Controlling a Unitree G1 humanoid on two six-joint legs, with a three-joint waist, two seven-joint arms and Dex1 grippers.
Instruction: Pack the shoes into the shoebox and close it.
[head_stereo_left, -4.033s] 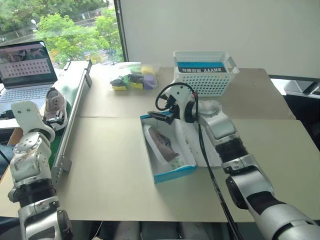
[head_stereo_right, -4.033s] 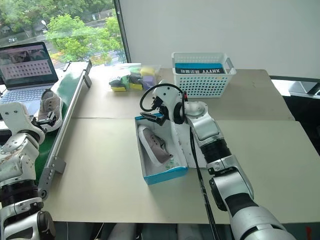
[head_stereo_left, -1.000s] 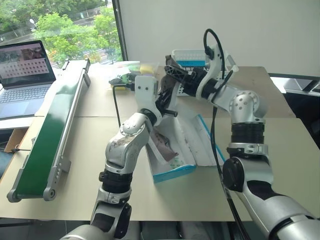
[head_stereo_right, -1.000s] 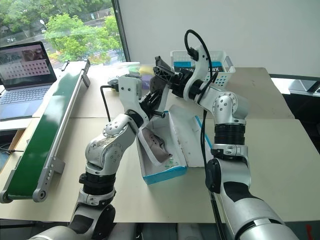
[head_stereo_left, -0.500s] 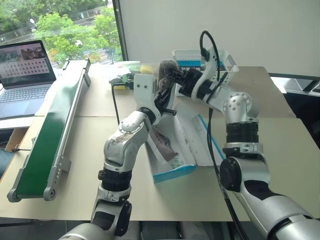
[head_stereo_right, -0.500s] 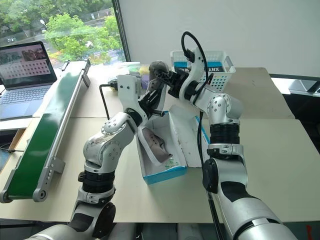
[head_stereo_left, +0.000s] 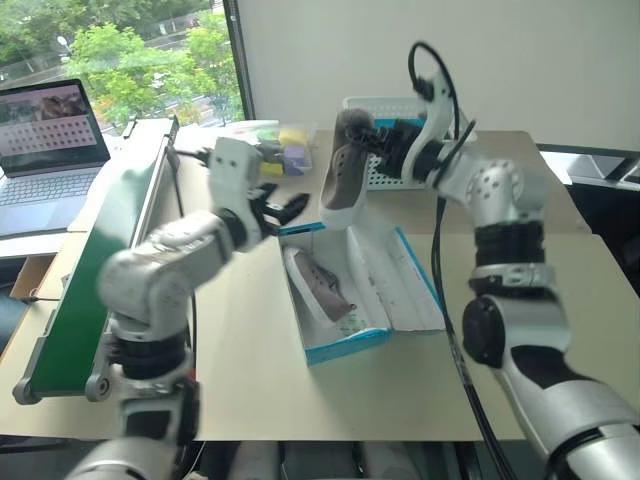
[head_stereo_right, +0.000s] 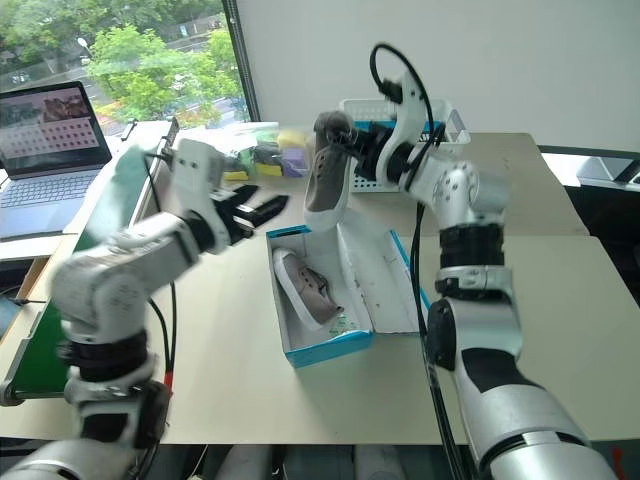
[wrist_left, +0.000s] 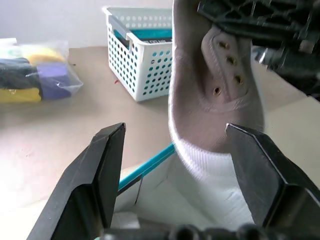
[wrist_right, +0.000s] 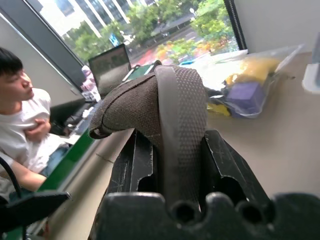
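Note:
The robot's right gripper will set the hanging shoe, now toe-down above the box's far end, down in the shoebox (head_stereo_left: 346, 275) between the other shoe and the open lid.
One grey-beige shoe (head_stereo_left: 343, 180) hangs toe-down above the far end of the open blue shoebox (head_stereo_left: 345, 347). My right gripper (head_stereo_left: 366, 136) is shut on its heel (wrist_right: 175, 112), one finger (wrist_right: 136, 159) on each side. The other shoe (head_stereo_left: 317, 285) lies inside the box, along its left wall. The box's lid (head_stereo_left: 400, 285) lies open to the right, white side up. My left gripper (head_stereo_left: 290, 207) is open, left of the hanging shoe and apart from it. In the left wrist view the shoe (wrist_left: 215, 100) hangs beyond the spread fingers (wrist_left: 107, 165).
A white perforated basket (wrist_left: 142, 60) stands behind the box. A bag of coloured sponges (head_stereo_left: 270, 150) lies at the back. A green conveyor (head_stereo_left: 90, 260) runs along the table's left side, with a laptop (head_stereo_left: 50, 130) beyond it. A person (wrist_right: 20, 115) sits by the conveyor.
My left gripper let go of the shoe, opened and swung away to the left. My right gripper shut on the shoe's heel and lifted it a little.

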